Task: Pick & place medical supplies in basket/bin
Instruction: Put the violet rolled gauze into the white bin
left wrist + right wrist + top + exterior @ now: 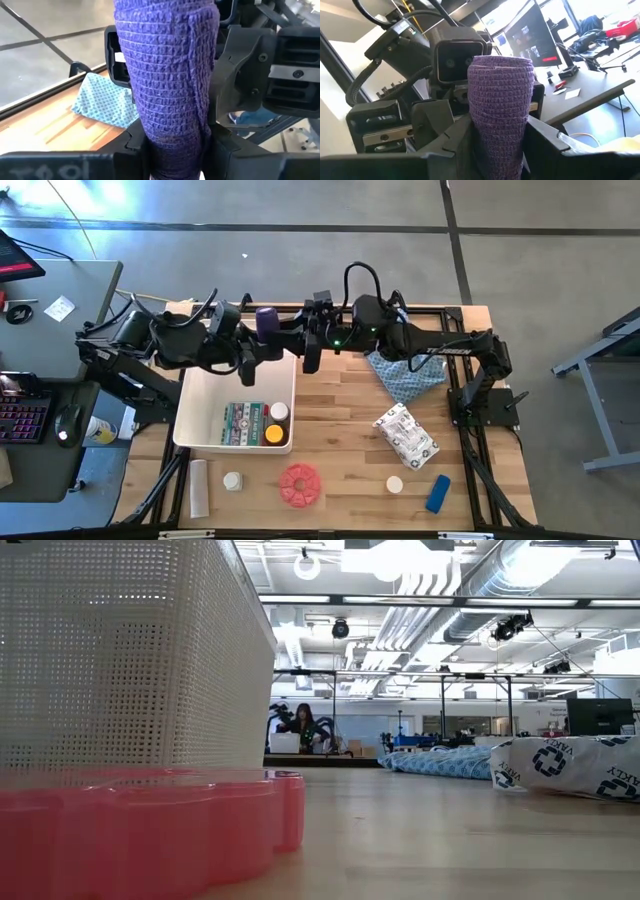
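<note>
Next, I release the purple wrapped cylinder from my left gripper in the white lattice bin (280,392), against the far side of the white-capped jar.
A purple wrapped cylinder (267,320) is held in the air between both grippers, above the far edge of the white lattice bin (195,395). My left gripper (252,332) reaches it from the left and my right gripper (292,330) from the right; each is shut on it. The bin holds a green-white packet (241,423), a white-capped jar (278,411) and a yellow-capped bottle (273,434). In the low view the bin's wall (130,650) stands behind the red disc (140,830). My left gripper (175,152) pinches the purple cylinder's near end (172,135) between its two fingers, which lie across it. The cylinder is lifted clear and stands up from the fingers, between the two grippers. My right gripper (500,145) pinches the cylinder's lower part (500,125) between its two fingers (462,135), coming level from the table's right. The cylinder is clear of the table, and its far end (500,62) points at the left wrist.
On the table lie the blue patterned cloth (405,375), a white printed packet (405,435), the red disc (300,485), two white-capped jars (232,480) (394,484), a blue cylinder (437,493) and a white cylinder (199,487). A desk with a keyboard stands to the left.
</note>
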